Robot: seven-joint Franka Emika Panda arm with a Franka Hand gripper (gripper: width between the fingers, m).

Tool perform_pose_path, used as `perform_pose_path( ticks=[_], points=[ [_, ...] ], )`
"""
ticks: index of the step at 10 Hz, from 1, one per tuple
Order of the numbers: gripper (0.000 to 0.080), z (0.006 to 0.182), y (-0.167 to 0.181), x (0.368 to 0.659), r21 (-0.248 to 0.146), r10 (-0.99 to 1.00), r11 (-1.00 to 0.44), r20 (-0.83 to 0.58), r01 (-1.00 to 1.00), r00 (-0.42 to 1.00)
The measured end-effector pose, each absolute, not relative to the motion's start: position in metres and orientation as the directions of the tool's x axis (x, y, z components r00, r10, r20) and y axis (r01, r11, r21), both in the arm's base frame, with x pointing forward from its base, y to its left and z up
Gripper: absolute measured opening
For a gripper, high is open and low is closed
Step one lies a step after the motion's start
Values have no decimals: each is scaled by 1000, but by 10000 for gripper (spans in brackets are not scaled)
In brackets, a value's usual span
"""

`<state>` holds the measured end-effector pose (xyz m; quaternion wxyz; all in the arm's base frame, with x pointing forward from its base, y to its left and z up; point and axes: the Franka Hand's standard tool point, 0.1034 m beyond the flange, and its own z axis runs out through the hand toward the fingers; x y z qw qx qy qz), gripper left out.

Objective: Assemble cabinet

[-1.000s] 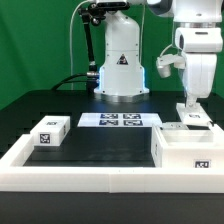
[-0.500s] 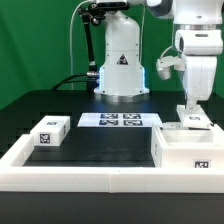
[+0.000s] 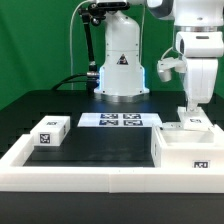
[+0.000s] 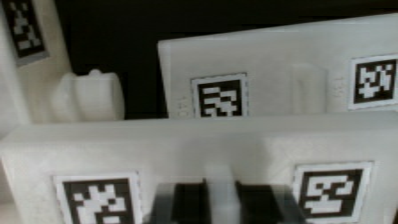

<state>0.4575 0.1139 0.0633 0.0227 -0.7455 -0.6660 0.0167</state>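
Note:
The small white cabinet piece, now just behind the cabinet body, will be let go by my gripper in the open top of the cabinet body (image 3: 206, 138).
The cabinet body (image 3: 186, 150), a large open white box with a tag on its front, stands at the exterior view's right inside the frame. Just behind it lies a small white cabinet piece (image 3: 195, 123) with a tag on top. My gripper (image 3: 188, 110) points straight down onto this piece with its fingers close together. In the wrist view my gripper (image 4: 222, 205) has only a thin white strip between its dark fingers (image 4: 178, 205). That strip belongs to a white piece carrying two tags (image 4: 214, 160). Another tagged white panel (image 4: 267, 80) lies beyond it.
A second small white tagged box (image 3: 50, 131) sits at the exterior view's left. The marker board (image 3: 120, 120) lies at the back middle. A low white border frame (image 3: 90, 178) surrounds the black work area. The arm's base (image 3: 121, 60) stands behind.

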Motion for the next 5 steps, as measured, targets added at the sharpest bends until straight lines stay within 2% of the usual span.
perform_pose_path(
  ticks=[2,5],
  points=[
    [69,63,114,458,-56,994,-112,5,992,112],
    [70,60,111,492,-46,995,-97,25,994,98]
  ],
)
